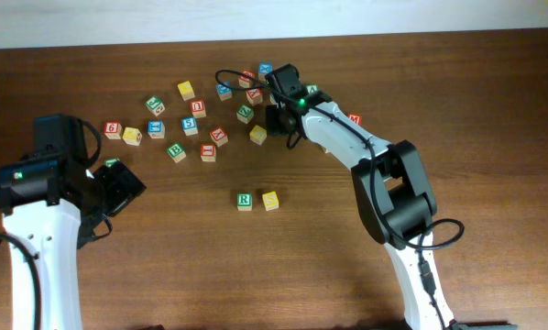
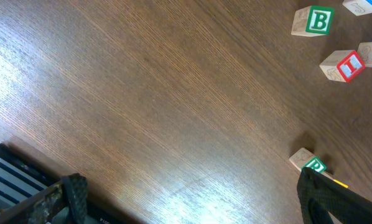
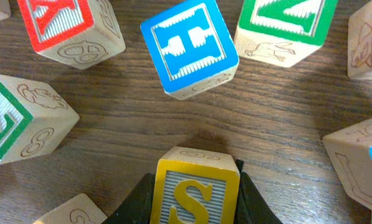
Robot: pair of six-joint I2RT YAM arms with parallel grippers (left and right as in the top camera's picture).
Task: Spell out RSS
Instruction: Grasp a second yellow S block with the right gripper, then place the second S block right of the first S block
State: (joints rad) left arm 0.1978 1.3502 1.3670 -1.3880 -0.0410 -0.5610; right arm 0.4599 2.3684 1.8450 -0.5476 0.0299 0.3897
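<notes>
The green R block has an outer side (image 1: pixel 237 203) (image 2: pixel 296 157) opposite its yellow neighbour block. My left gripper goes there next and pushes against it with closed fingers.
A green R block (image 1: pixel 245 200) and a yellow block (image 1: pixel 270 200) sit side by side at mid-table. My right gripper (image 1: pixel 278 117) is down in the block cluster at the back and is shut on a yellow S block (image 3: pixel 195 190), which sits squarely between its fingers (image 3: pixel 195 202) just above the wood. My left gripper (image 1: pixel 118 183) is open and empty at the left, high over bare table (image 2: pixel 192 205). The R block (image 2: pixel 310 163) shows beside its right finger in the left wrist view.
Several loose letter blocks lie around the right gripper: a blue H (image 3: pixel 189 46), a green one (image 3: pixel 285 25), a red one (image 3: pixel 71 28) and a green Z (image 3: pixel 18 118). A green B (image 2: pixel 313 20) and a red block (image 2: pixel 344 64) lie further left.
</notes>
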